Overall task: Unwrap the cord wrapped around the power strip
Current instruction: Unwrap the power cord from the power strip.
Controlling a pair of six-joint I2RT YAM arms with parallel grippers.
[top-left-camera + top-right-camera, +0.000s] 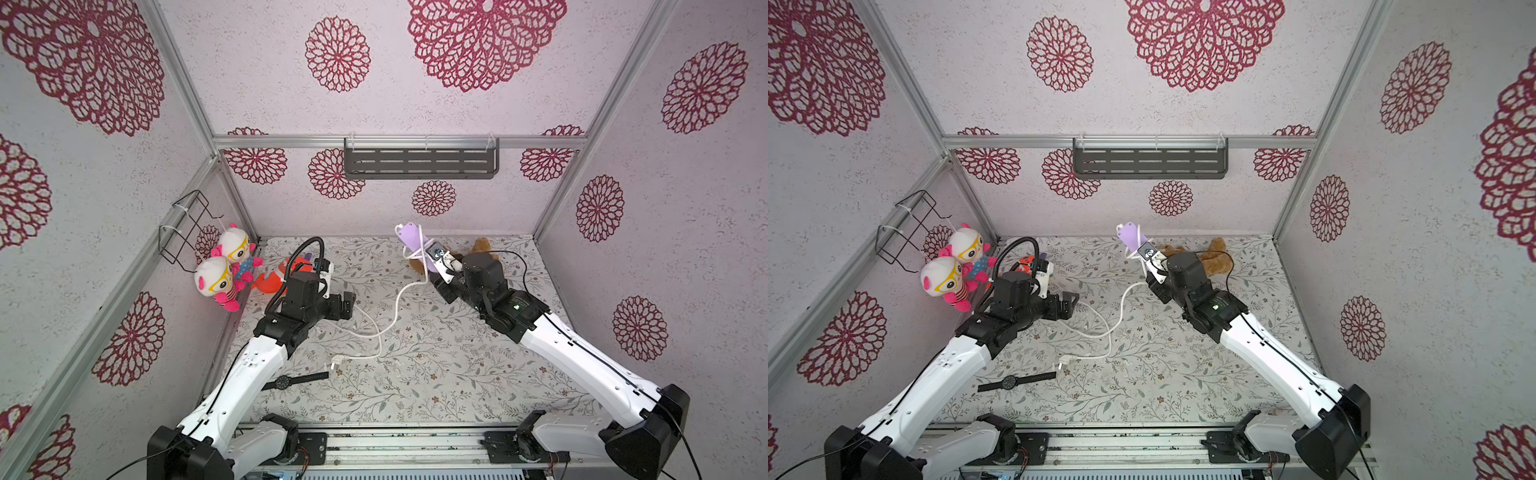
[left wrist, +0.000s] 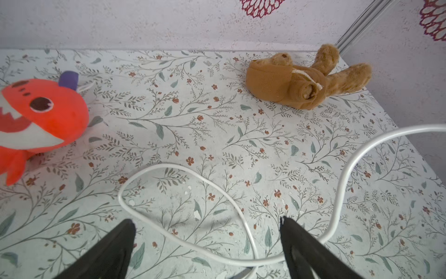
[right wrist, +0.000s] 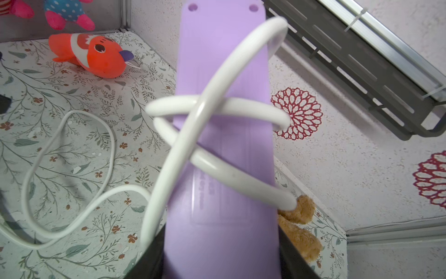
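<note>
My left gripper is to go next to the white cord's hanging part (image 1: 426, 277), just below the lavender power strip beside my right gripper, and close there.
My right gripper (image 1: 437, 266) is shut on the lower end of the lavender power strip (image 1: 409, 237), holding it tilted up above the back of the table. In the right wrist view the strip's plain back (image 3: 205, 48) fills the middle, and loops of the white cord (image 3: 241, 106) cross over it. From there the cord (image 1: 399, 299) hangs down, curls across the table and ends in its white plug (image 1: 336, 360). My left gripper (image 1: 347, 305) is open well above a slack loop of cord (image 2: 169, 166), which lies on the table without being gripped.
A black wristwatch (image 1: 291, 380) lies near the left arm. An orange plush fish (image 1: 270, 278) sits at the back left, and two white-and-pink dolls (image 1: 224, 270) hang from a wire basket (image 1: 187, 224) on the left wall. A brown teddy (image 1: 482, 245) lies behind the right gripper. A grey shelf (image 1: 419, 162) hangs on the back wall.
</note>
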